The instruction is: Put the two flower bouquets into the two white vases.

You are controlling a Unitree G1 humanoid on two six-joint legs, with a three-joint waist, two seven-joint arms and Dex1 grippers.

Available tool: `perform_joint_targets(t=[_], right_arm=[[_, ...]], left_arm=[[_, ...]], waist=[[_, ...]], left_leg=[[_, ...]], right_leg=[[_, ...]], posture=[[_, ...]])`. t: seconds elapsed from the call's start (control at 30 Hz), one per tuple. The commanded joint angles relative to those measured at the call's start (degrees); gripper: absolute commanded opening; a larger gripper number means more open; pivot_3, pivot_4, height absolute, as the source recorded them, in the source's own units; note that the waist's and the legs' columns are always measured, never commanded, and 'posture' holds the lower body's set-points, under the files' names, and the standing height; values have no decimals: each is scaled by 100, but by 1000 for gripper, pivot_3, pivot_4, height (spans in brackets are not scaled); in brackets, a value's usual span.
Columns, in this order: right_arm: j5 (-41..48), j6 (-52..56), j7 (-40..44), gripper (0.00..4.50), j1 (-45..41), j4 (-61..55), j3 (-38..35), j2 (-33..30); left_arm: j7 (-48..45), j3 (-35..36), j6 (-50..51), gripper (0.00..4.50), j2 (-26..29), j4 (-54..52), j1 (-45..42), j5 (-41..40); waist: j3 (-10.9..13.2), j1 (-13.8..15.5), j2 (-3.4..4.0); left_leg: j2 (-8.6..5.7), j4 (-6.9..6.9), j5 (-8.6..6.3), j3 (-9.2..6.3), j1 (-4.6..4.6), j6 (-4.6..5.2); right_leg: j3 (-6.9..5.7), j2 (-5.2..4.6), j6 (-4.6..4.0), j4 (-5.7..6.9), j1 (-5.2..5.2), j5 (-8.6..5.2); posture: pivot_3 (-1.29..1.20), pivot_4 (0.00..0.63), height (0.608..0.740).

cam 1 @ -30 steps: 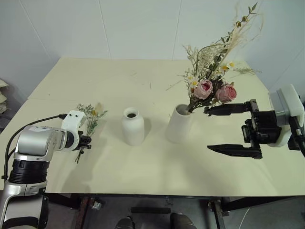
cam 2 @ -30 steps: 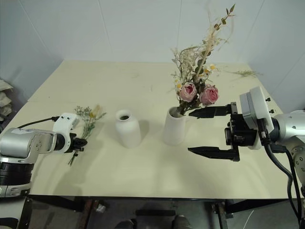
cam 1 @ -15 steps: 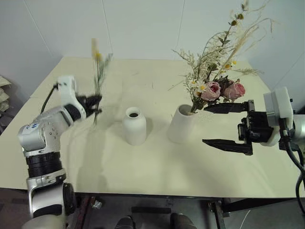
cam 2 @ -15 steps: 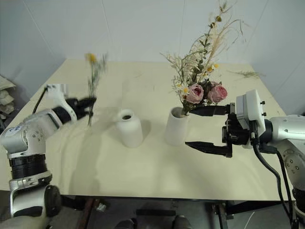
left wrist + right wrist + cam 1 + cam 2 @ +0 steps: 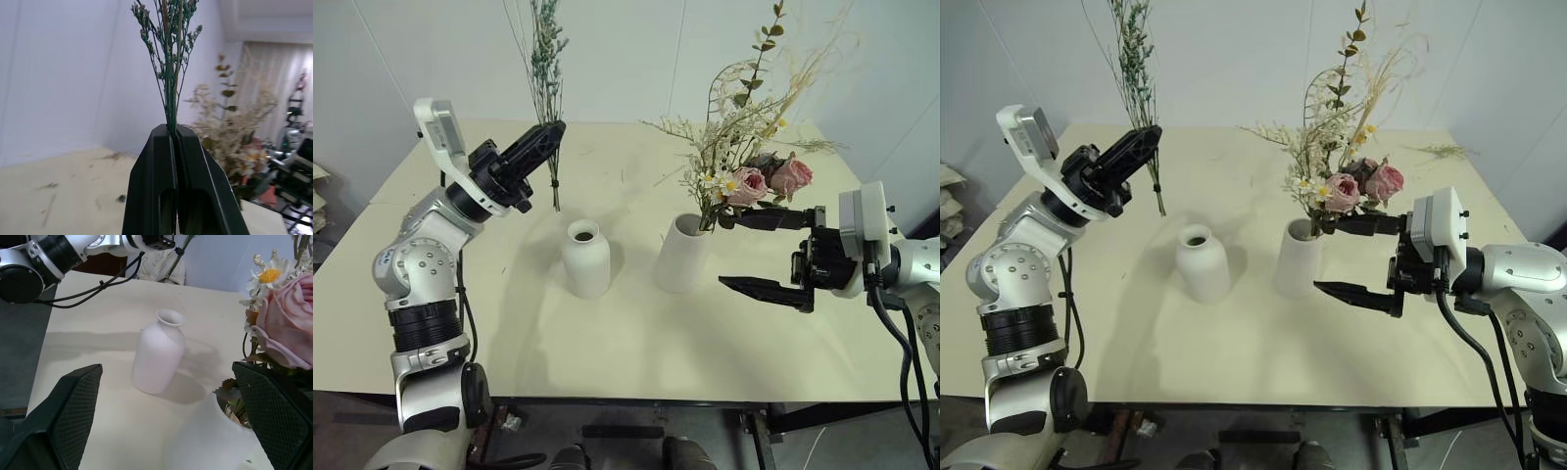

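Note:
Next, I let go of the small bouquet with my left gripper, with its stems in the opening of the short bottle-shaped vase (image 5: 583,233).
My left gripper (image 5: 551,134) is shut on the small bouquet (image 5: 544,57) and holds its thin green sprigs upright in the air, up and to the left of the short bottle-shaped vase (image 5: 586,259). In the left wrist view the stems (image 5: 169,68) rise out of the closed fingers (image 5: 190,161). The large bouquet (image 5: 746,157), with pink roses and daisies, stands in the wide-mouthed vase (image 5: 682,257). My right gripper (image 5: 724,253) is open just right of that vase, one finger beside the roses and one lower down, with nothing between them. The right wrist view shows the bottle vase (image 5: 159,352).
Both vases stand mid-table on the cream tabletop (image 5: 607,343). Loose dried twig scraps (image 5: 819,146) lie at the back right. A white wall runs behind the table, and bare tabletop lies in front of the vases.
My left gripper has lifted the small bouquet off the table at the left, swung it upright and carried it up and to the right. The right gripper has stayed open beside the wide vase.

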Motion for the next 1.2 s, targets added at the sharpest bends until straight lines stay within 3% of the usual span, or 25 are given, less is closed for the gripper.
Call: perform_joint_targets(t=[0.03, 0.53, 1.0, 1.13, 1.2], right_arm=[[48, -74, -159, 4500, 42, -128, -149, 63], [258, 132, -837, 4500, 245, -492, -281, 119], [382, 263, -1122, 4500, 300, -689, -303, 96], [397, 276, -1139, 4500, 275, -681, -321, 78], [393, 268, -1144, 4500, 261, -670, -318, 76]], left_arm=[[-220, -48, -517, 42, -156, 90, -97, -113], [-633, -353, -2542, 42, -847, 1148, 537, 457], [-728, -620, -2716, 42, -895, 1378, 522, 592], [-762, -649, -2958, 948, -876, 1509, 615, 727], [-871, -688, -3033, 1616, -861, 1505, 690, 772]], waist=[[0, 0, 0], [0, 15, 0], [0, 10, 0], [0, 7, 0], [0, 7, 0]], left_leg=[[0, 2, 0, 0, 0, 0], [-1, 8, -1, -1, -1, 3], [-1, 8, -2, -1, -1, 6], [-1, 9, -2, -1, -2, 6], [-1, 7, -2, -1, -1, 6]], right_leg=[[0, 0, 0, 0, 1, 1], [2, 1, 3, -5, 4, 6], [2, 2, 4, -7, 5, 7], [2, 2, 4, -9, 6, 8], [2, 2, 4, -10, 6, 8]], posture=[[0, 150, 740], [0, 150, 740], [0, 150, 740], [0, 150, 740], [0, 150, 740]])
